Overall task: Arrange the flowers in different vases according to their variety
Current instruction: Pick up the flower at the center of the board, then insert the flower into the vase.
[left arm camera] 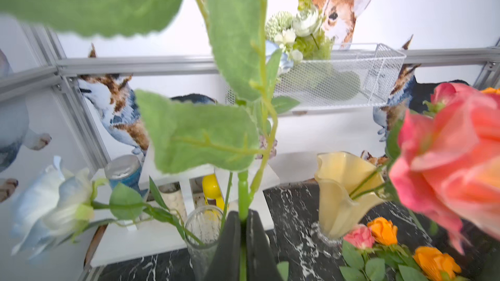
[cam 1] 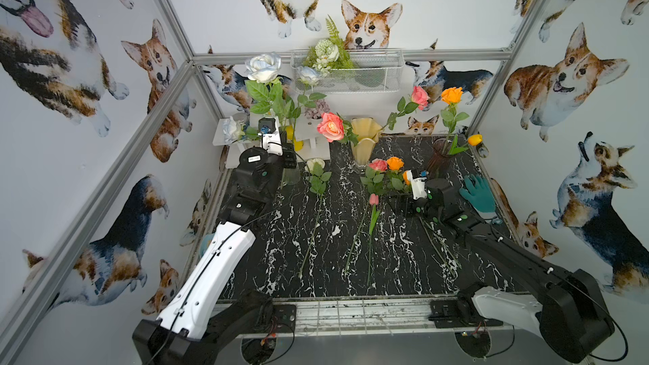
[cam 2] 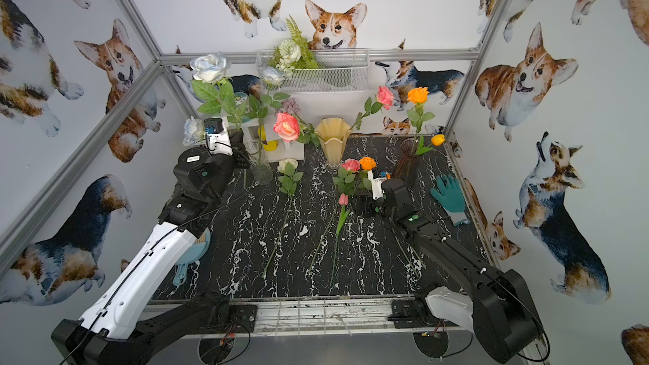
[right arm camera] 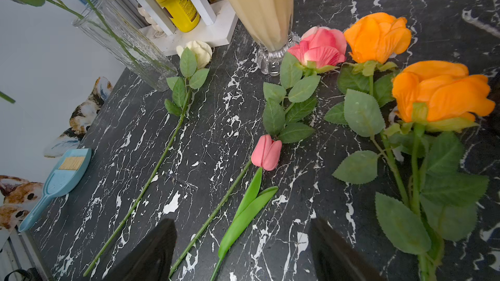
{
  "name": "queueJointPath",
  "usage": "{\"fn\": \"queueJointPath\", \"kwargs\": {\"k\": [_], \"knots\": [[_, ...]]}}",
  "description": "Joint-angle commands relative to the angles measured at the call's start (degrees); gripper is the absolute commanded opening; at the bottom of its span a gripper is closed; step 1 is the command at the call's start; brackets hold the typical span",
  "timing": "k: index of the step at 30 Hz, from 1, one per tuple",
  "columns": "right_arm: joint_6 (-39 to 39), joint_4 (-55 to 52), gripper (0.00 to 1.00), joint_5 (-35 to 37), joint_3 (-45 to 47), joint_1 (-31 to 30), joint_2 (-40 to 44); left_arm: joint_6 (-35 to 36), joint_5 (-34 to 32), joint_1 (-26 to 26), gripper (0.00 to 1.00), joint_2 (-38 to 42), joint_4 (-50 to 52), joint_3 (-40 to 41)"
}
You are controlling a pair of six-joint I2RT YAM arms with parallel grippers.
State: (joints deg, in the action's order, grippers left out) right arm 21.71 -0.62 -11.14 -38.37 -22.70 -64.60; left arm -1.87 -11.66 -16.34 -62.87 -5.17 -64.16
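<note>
I will let go of the tall white rose, now upright beside the vase's rim, with my left gripper inside the clear glass vase [cam 1: 290, 167] [left arm camera: 203, 228], between the other white roses.
My left gripper [left arm camera: 243, 218] is shut on the green stem of a tall white rose [cam 1: 263, 66], held upright just beside the rim of the clear glass vase [cam 1: 290, 173]. That vase holds two more white roses [cam 1: 233, 129]. The cream-yellow vase [cam 1: 365, 142] holds two pink roses [cam 1: 330, 126]. An orange rose [cam 1: 452, 95] and a yellow tulip [cam 1: 474, 139] stand in the dark purple vase [cam 1: 440, 159]. On the table lie a cream rose [cam 1: 315, 165], a pink rose [right arm camera: 319, 47], two orange roses [right arm camera: 378, 36] and a pink tulip [right arm camera: 266, 152]. My right gripper [right arm camera: 243, 244] hangs open low over the tulip and pink rose stems.
A green glove [cam 1: 479, 193] lies at the right edge. A white shelf [cam 1: 318, 143] with a yellow bottle and a blue can [left arm camera: 124, 171] stands at the back left. A wire basket [cam 1: 372, 75] with a fern bouquet hangs behind. A blue dustpan [cam 2: 191, 258] lies left.
</note>
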Motion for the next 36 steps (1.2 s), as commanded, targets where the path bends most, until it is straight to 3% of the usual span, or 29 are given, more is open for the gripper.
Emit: {"fn": "queueJointPath", "kwargs": {"k": [1, 11, 18, 36], "knots": [[-0.8, 0.9, 0.82, -0.1, 0.3, 0.1, 1.8, 1.2, 2.0, 1.8, 0.0, -2.6, -9.5, -1.8], [-1.4, 1.2, 0.82, -0.6, 1.3, 1.5, 2.4, -2.0, 7.3, 6.6, 0.0, -13.5, -21.9, -7.5], [-2.1, 0.6, 0.83, -0.9, 1.3, 3.1, 2.7, -2.9, 9.6, 9.6, 0.0, -19.5, -25.2, -10.8], [-1.7, 0.7, 0.83, -1.2, 1.2, 3.7, 2.8, -4.8, 11.3, 11.0, 0.0, -22.6, -32.1, -0.4]]}}
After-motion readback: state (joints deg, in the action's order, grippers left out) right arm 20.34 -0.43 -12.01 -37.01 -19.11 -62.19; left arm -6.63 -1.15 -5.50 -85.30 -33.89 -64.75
